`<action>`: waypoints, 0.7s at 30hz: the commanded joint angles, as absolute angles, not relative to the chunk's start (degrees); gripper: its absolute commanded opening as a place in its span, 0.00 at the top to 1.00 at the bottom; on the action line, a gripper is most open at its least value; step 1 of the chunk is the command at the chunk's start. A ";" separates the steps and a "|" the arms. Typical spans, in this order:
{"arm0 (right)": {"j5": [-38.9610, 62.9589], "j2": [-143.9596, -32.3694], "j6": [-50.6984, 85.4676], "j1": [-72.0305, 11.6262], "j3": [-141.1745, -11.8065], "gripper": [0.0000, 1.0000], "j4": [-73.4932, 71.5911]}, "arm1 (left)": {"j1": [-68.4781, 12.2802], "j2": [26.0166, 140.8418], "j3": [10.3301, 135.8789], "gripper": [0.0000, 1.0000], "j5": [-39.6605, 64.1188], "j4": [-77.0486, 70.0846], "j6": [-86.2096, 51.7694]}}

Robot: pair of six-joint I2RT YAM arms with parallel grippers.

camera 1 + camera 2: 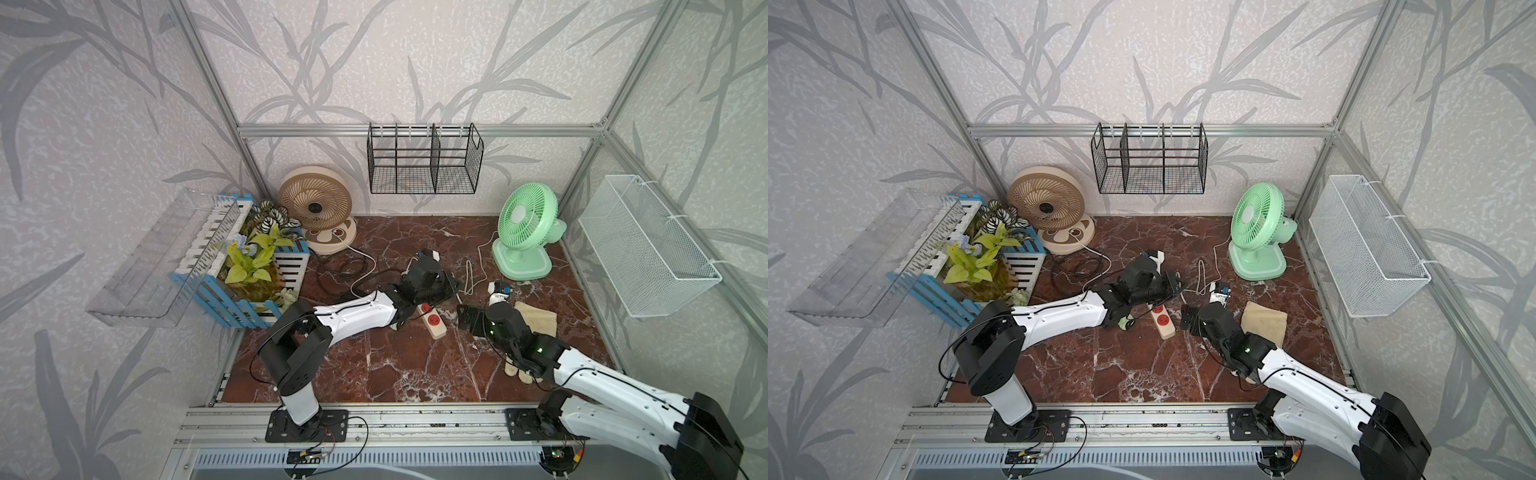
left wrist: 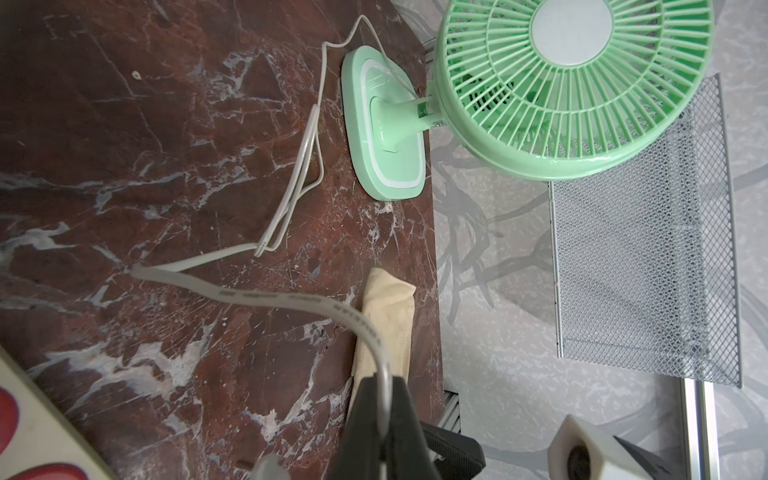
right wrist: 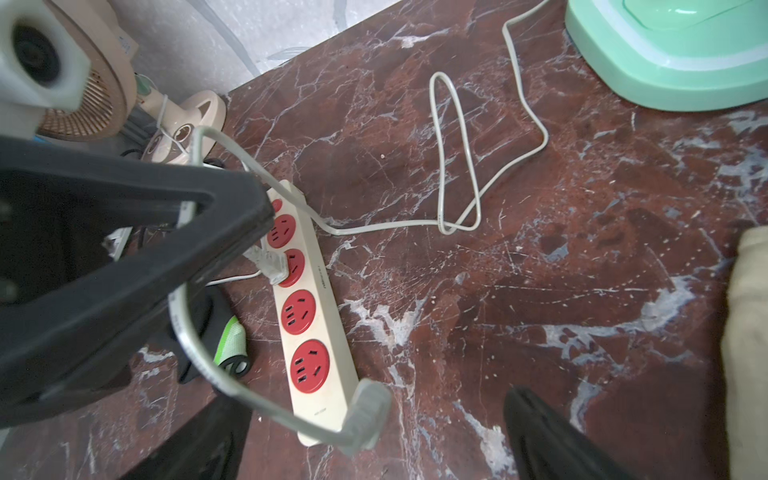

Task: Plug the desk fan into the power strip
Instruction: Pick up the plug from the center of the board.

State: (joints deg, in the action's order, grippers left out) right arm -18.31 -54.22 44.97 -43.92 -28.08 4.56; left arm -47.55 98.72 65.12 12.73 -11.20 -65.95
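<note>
The grey plug is dangling from the cord in my left gripper. My right gripper should take hold of the plug's body [image 3: 368, 416] before plugging it into the near socket.
The green desk fan [image 1: 525, 232] [image 1: 1258, 232] stands at the back right, and its white cord [image 3: 457, 158] [image 2: 291, 199] loops over the marble table. My left gripper [image 2: 384, 384] [image 1: 451, 286] is shut on that cord close to its end. The grey plug [image 3: 365, 415] hangs free from the cord, just past the near end of the power strip [image 3: 316, 316] [image 1: 432, 322]. My right gripper [image 3: 374, 444] [image 1: 467, 318] is open, its fingers wide on either side of the plug without touching it. Another clear plug [image 3: 270, 262] sits in the strip's second socket.
A beige fan [image 1: 316, 208] and a blue-fenced planter [image 1: 249, 270] fill the back left. A pair of beige gloves [image 1: 536, 320] lies right of my right gripper. A black wire rack [image 1: 424, 166] and a white mesh basket [image 1: 648, 245] hang on the walls. Black cables [image 1: 345, 270] lie behind the strip.
</note>
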 commanded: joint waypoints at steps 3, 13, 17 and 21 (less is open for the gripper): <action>-17.30 -57.23 44.53 -43.90 -35.04 0.01 13.76 | -47.31 98.71 69.77 1.00 10.49 -4.59 -70.09; -15.17 -64.02 42.10 -43.93 -40.67 0.36 17.66 | -47.33 99.50 72.65 1.00 7.77 1.03 -73.61; -15.18 -67.24 42.48 -43.94 -42.92 0.38 18.67 | -47.42 99.58 72.61 1.00 7.60 1.05 -74.40; -14.68 -69.27 43.09 -43.95 -43.96 0.41 17.70 | -47.40 99.66 72.67 1.00 7.53 1.06 -75.09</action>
State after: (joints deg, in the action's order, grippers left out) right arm -14.87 -68.14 42.85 -43.92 -42.17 16.64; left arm -47.55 98.80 70.89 8.56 0.01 -74.13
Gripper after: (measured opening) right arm 0.595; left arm 0.047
